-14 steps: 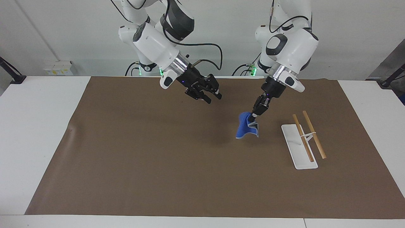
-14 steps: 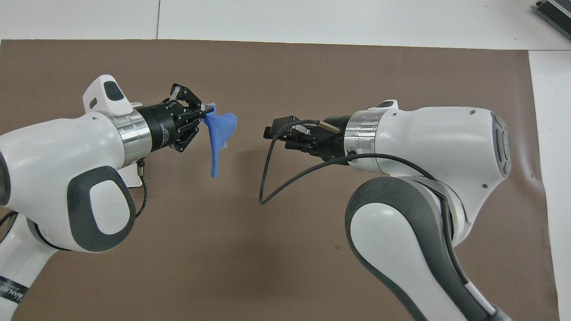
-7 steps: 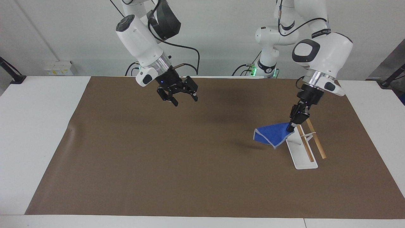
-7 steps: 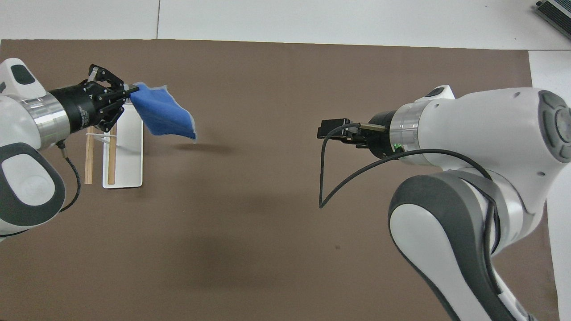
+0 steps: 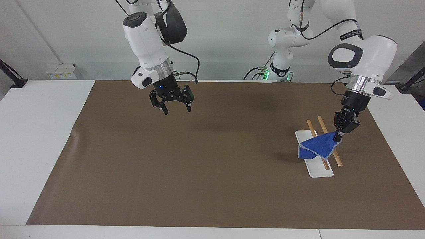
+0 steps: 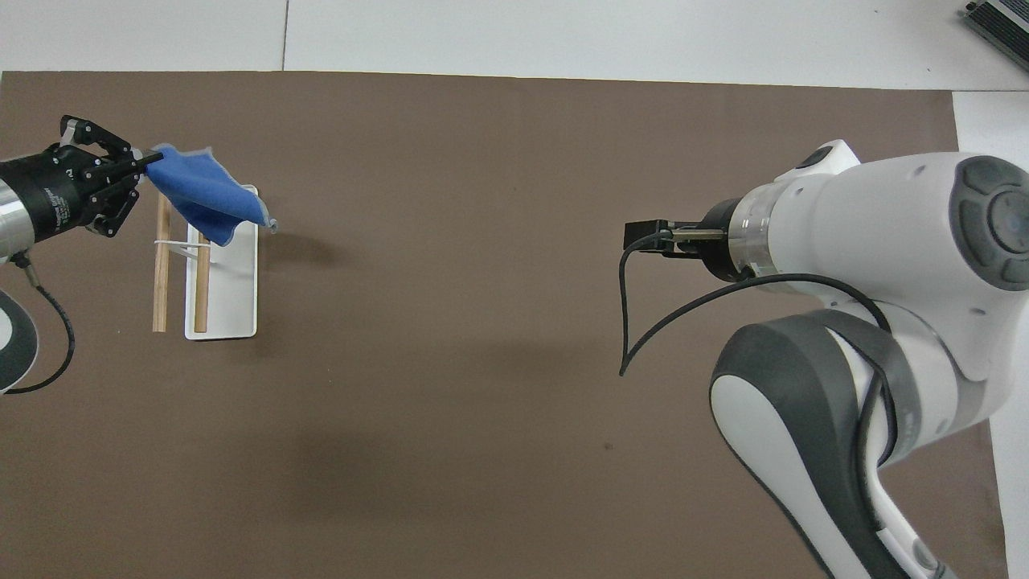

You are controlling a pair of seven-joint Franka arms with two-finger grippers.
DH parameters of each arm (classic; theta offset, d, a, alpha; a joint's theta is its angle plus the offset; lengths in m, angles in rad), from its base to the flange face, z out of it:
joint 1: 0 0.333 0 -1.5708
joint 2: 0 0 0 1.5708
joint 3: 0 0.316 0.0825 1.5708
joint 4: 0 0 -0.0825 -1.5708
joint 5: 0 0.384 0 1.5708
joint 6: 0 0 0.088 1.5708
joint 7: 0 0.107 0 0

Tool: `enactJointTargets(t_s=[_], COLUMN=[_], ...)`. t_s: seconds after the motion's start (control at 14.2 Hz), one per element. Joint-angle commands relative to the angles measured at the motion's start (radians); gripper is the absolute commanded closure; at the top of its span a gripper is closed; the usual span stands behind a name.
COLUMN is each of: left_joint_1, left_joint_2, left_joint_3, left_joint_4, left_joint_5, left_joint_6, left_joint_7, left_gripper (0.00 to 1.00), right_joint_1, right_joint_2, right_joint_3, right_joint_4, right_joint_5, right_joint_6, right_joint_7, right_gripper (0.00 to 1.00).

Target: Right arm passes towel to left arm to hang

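Note:
The robot's left gripper should release the bright-blue towel draped across both wooden rods point(image 6: 201, 190), on the end of the rack beyond the white crosspiece.
My left gripper point(image 5: 340, 135) is shut on one corner of the bright-blue towel point(image 5: 317, 147). It holds the towel over the small rack point(image 5: 318, 171), a white base with two wooden rods point(image 5: 337, 160), at the left arm's end of the table. The towel hangs down across both rods; I cannot tell if it rests on them. In the overhead view the left gripper point(image 6: 149, 158) pinches the towel point(image 6: 205, 193) above the rack point(image 6: 233, 314). My right gripper point(image 5: 175, 109) is open and empty, pointing down, up in the air over the mat; the overhead view shows it and much of its arm point(image 6: 645, 239).
A brown mat point(image 5: 199, 166) covers most of the white table point(image 5: 40, 132). A black cable point(image 6: 627, 322) loops from the right wrist.
The left arm has carried the towel from over the mat's middle out to over the rack. The right arm has drawn back toward its own end, gripper open and turned downward.

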Motion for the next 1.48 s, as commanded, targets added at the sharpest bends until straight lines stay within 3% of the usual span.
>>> enactJointTargets(t_s=[0.0, 0.21, 0.56, 0.92, 1.13, 1.41], left_joint_1=[0.022, 0.028, 0.134, 0.165, 0.194, 0.182], left_joint_2=[-0.009, -0.005, -0.002, 0.006, 0.021, 0.024], left_joint_3=[-0.010, -0.007, -0.009, -0.009, -0.009, -0.010], left_joint_4=[-0.012, -0.010, -0.021, -0.027, -0.042, -0.166], left_joint_5=[-0.007, -0.007, -0.007, -0.007, -0.005, -0.007], left_joint_6=[-0.002, 0.009, 0.012, 0.106, 0.157, 0.266], left_joint_7=[-0.012, -0.068, -0.068, -0.064, -0.058, -0.062], left_gripper=[1.00, 1.00, 1.00, 1.00, 1.00, 1.00], right_joint_1=[-0.038, -0.052, -0.120, 0.056, 0.063, 0.063], right_joint_2=[-0.007, 0.004, -0.034, -0.031, -0.028, -0.038], right_joint_3=[0.008, 0.009, -0.003, -0.227, -0.251, -0.267], right_joint_4=[0.013, 0.065, 0.142, 0.181, 0.198, 0.184], right_joint_5=[-0.038, -0.107, -0.136, -0.133, -0.132, -0.130], right_joint_6=[-0.028, -0.089, -0.279, -0.325, -0.354, -0.405], right_joint_7=[0.011, 0.009, -0.038, -0.043, -0.047, -0.081], right_gripper=[0.00, 0.00, 0.00, 0.00, 0.00, 0.00])
